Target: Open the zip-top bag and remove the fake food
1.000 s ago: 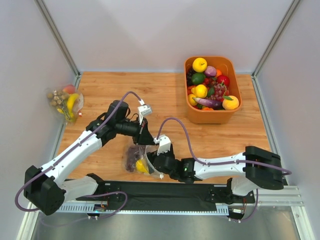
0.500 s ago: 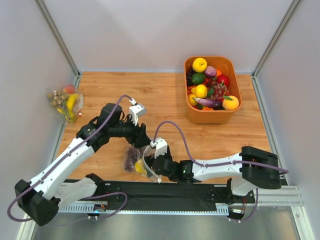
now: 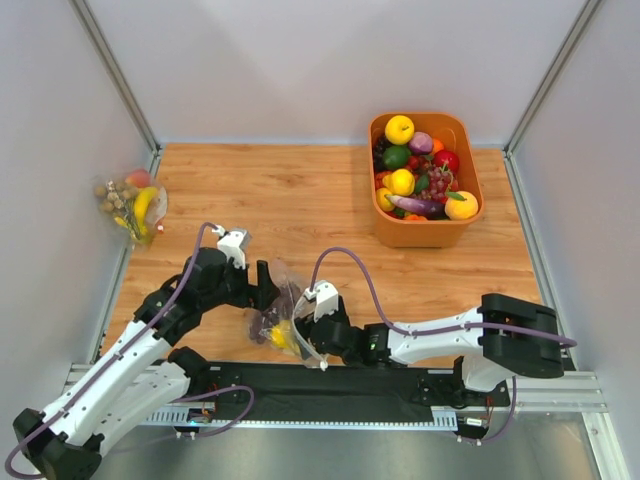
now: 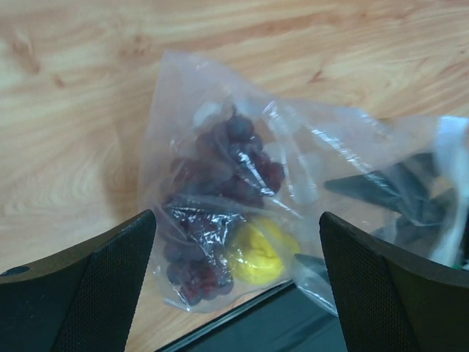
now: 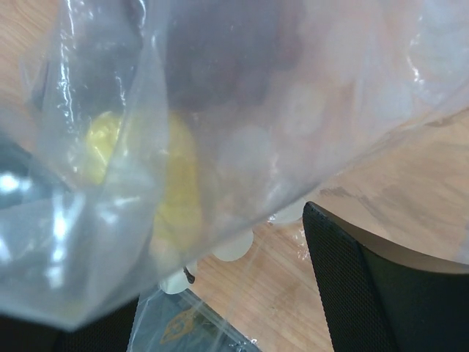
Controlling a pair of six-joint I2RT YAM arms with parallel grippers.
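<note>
My left gripper should pinch the plastic over the grapes (image 4: 196, 229), as the bag's closed end is loose, and hold it still before my right gripper takes the yellow fruit.
The clear zip-top bag (image 3: 272, 316) sits crumpled near the table's front edge, between my two grippers. Inside it show dark purple grapes (image 4: 220, 183) and a small yellow fruit (image 4: 260, 251). My left gripper (image 3: 266, 284) hangs just left of the bag, open, with the bag (image 4: 242, 147) ahead of its wide fingers and nothing pinched. My right gripper (image 3: 300, 336) is at the bag's right side with its jaws wide. In the right wrist view the spotted film (image 5: 220, 110) drapes over the gripper (image 5: 205, 279) and hides its left finger; the yellow fruit (image 5: 176, 191) shows through the plastic.
An orange bin (image 3: 428, 234) full of plastic fruit stands at the back right. A second clear bag (image 3: 130, 203) with a banana and nuts lies against the left wall. A black mat (image 3: 330, 380) runs along the near edge, just below the bag.
My left gripper went from shut to open, let go of the bag's top and drew back left and toward the near edge. The bag sagged lower. The right gripper stayed at the bag.
</note>
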